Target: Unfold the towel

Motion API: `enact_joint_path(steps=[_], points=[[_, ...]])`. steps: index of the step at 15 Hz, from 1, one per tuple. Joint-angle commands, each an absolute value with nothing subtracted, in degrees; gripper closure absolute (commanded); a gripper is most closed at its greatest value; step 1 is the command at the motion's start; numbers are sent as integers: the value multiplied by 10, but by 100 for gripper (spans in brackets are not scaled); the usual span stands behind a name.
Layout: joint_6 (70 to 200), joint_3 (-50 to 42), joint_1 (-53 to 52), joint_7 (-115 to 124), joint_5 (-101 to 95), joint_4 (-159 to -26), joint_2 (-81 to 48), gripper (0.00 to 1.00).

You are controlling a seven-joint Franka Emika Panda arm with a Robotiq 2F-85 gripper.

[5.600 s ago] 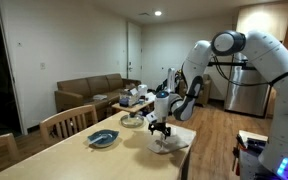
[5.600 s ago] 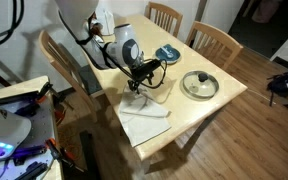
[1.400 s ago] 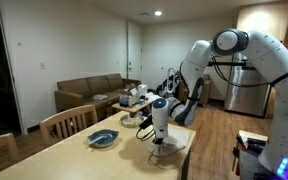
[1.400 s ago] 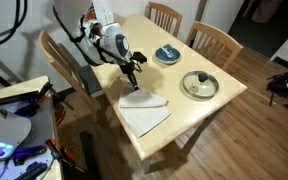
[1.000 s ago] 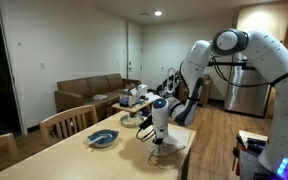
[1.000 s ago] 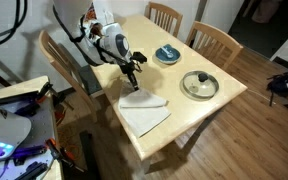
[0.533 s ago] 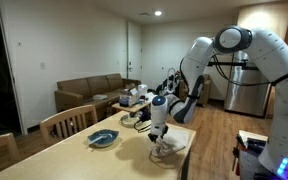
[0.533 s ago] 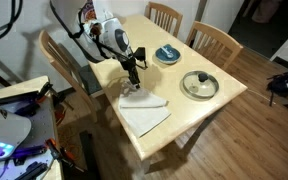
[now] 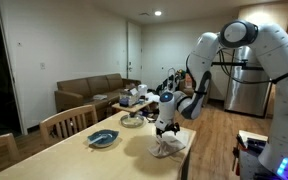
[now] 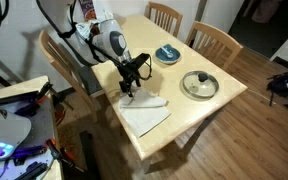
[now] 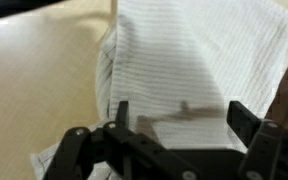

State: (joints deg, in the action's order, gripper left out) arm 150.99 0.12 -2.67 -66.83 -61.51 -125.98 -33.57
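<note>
Next, my gripper goes to the white towel's far corner (image 9: 159, 134), nearest the round glass lid, and closes there.
The white towel (image 10: 145, 112) lies on the wooden table (image 10: 206, 108) near its edge, with one flap still lying over the rest. In an exterior view the towel (image 9: 170, 146) looks bunched under the arm. My gripper (image 10: 132, 82) hangs just above the towel's end nearest the arm, and the same shows from the far side of the table (image 9: 165, 127). In the wrist view the gripper (image 11: 182, 112) stands open over the striped white towel (image 11: 199, 55), both fingers wide apart and nothing between them.
A blue-grey dish (image 10: 166, 54) sits further along the table and shows in the other view too (image 9: 103, 138). A round glass lid lies beside the towel. Wooden chairs (image 10: 216, 40) line the table's far side. A sofa (image 9: 84, 93) stands behind.
The jaws were already wide open and stayed so. The gripper rose a little off the cloth, which now lies slack on the table.
</note>
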Motion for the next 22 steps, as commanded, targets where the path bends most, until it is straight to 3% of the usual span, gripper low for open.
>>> enact_joint_path(steps=[1,14,19,22], points=[[1504,11,-11,-652,-621,-1263,-335,0],[1504,-71,-5,-351,-701,-1243,-334,0],[1497,-33,18,-402,-680,-1247,-334,0],[1549,-57,2,-292,-777,-1204,-345,0]])
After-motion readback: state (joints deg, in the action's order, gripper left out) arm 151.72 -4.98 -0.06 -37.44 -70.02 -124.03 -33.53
